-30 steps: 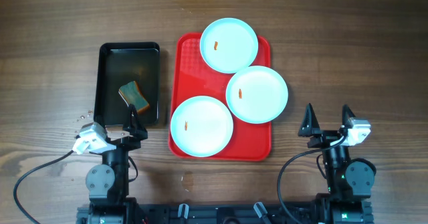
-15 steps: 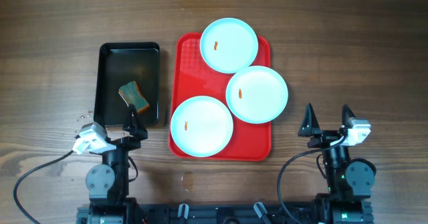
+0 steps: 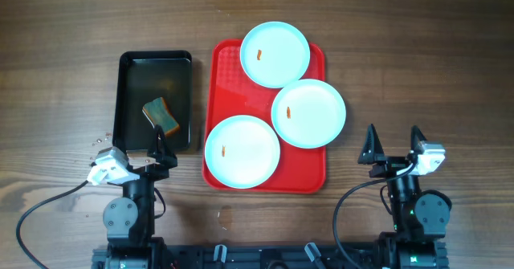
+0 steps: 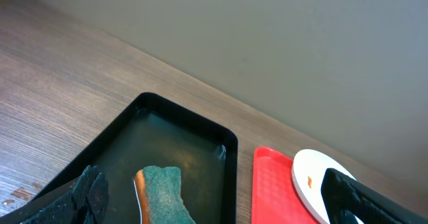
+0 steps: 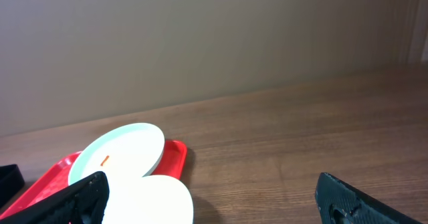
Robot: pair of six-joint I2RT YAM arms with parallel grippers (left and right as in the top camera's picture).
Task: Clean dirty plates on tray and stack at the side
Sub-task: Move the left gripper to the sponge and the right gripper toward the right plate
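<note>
The middle of the green and orange sponge [image 3: 162,117] [image 4: 168,209] in the black tray is the spot my left gripper needs to close on, because the plates need wiping.
Three pale-blue plates lie on the red tray [image 3: 221,60]: one at the far end [image 3: 275,54], one at the right [image 3: 308,113], one at the near left [image 3: 242,151]. Each has a small orange smear. My left gripper [image 3: 142,150] is open and empty, near the front edge of the black tray [image 3: 128,84]. My right gripper [image 3: 393,144] is open and empty, to the right of the red tray. The left wrist view shows the sponge [image 4: 164,194] and one plate's edge [image 4: 309,180]. The right wrist view shows two plates [image 5: 124,150] [image 5: 160,198].
The black tray holds liquid and a green and orange sponge [image 3: 161,114]. Small droplets [image 3: 99,140] lie on the wood left of it. Bare wooden table [image 3: 418,68] surrounds both trays.
</note>
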